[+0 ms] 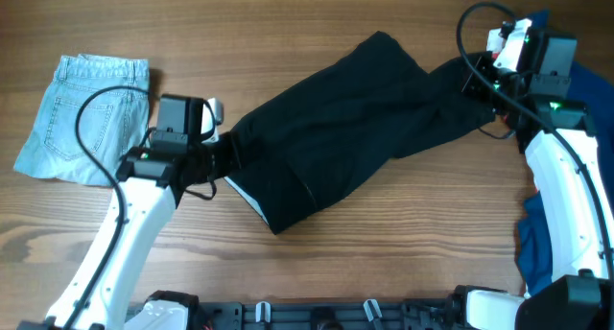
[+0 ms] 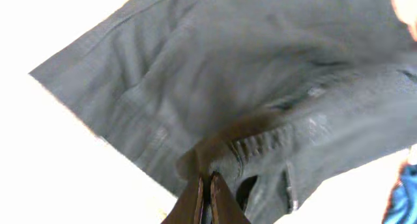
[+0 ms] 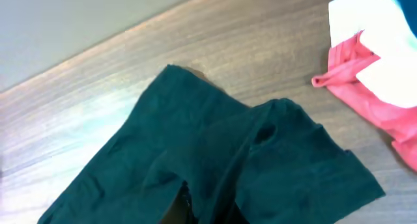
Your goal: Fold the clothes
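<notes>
My right gripper will release the raised fold at the notch in the black garment's far edge (image 1: 430, 73) (image 3: 250, 109). The garment now lies stretched across the table's middle.
The black garment (image 1: 336, 129) lies stretched across the middle of the table, from lower left to upper right. My left gripper (image 1: 219, 155) is shut on its left edge; the left wrist view shows the closed fingers (image 2: 207, 185) pinching bunched black fabric (image 2: 260, 87). My right gripper (image 1: 478, 92) is at the garment's right end. In the right wrist view the dark fabric (image 3: 215, 152) drapes over the fingers (image 3: 205, 208), which seem to pinch it. A thin white lining edge (image 1: 247, 198) shows at the lower left.
Light-blue denim shorts (image 1: 84, 114) lie at the far left. A pile of navy and blue clothes (image 1: 552, 215) sits at the right edge under the right arm. A red and white garment (image 3: 374, 61) lies beside the right gripper.
</notes>
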Controlling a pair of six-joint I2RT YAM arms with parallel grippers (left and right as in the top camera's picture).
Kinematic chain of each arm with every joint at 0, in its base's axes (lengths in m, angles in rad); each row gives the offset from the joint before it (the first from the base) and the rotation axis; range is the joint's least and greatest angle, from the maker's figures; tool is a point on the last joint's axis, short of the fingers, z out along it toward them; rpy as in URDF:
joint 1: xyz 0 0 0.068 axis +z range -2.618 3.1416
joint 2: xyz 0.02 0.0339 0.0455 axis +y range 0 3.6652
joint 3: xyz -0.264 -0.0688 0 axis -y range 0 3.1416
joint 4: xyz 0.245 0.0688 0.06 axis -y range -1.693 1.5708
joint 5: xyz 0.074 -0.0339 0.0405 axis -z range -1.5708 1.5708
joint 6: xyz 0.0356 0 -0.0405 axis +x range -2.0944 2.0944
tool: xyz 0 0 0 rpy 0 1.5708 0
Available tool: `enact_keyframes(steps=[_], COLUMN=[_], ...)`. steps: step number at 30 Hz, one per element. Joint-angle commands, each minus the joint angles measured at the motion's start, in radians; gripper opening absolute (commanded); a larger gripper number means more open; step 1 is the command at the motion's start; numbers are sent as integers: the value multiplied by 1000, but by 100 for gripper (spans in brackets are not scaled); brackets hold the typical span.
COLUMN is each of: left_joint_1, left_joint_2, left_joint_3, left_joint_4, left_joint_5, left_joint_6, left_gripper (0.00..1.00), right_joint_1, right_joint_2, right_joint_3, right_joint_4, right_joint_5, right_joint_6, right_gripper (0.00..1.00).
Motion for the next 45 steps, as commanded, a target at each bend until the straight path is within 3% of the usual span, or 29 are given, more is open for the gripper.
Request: enact_keyframes(steps=[1,12,26,29,30,31,32,34,39,43,45], left_joint_1=[5,4,4,4,4,4,4,4,4,-4,-25], left_joint_2=[-8,-8,18,32,34,37,37,37,12,-12,-3], left_joint_3=[4,4,4,4,4,4,4,4,22,38,37], left_joint_4=[-66,-96,-92,-91,-91,-91,-92,-92,-64,-29,-30], left_joint_5=[-122,-267,-298,-298,-298,-298,-298,-299,-344,-202,-175], left_joint_6=[-84,-255,-256,-256,-256,-256,-256,-255,-251,-252,-252], left_gripper=[4,4,4,9,11,12,12,11,10,9,9], right_joint_1=[13,158,173,187,190,192,191,185,134,84,77], right_joint_2=[-24,96,291,307,312,318,318,315,301,301,305], right_joint_3=[24,24,24,24,24,24,24,24,24,24,24], right_joint_4=[63,282,442,486,501,520,527,524,373,245,226], right_joint_5=[17,104,95,89,89,89,90,92,213,197,198], right_joint_6=[-32,-112,-109,-109,-109,-109,-109,-111,-109,-110,-110], right_gripper=[4,4,6,35,64,81,92,99,100,99,93])
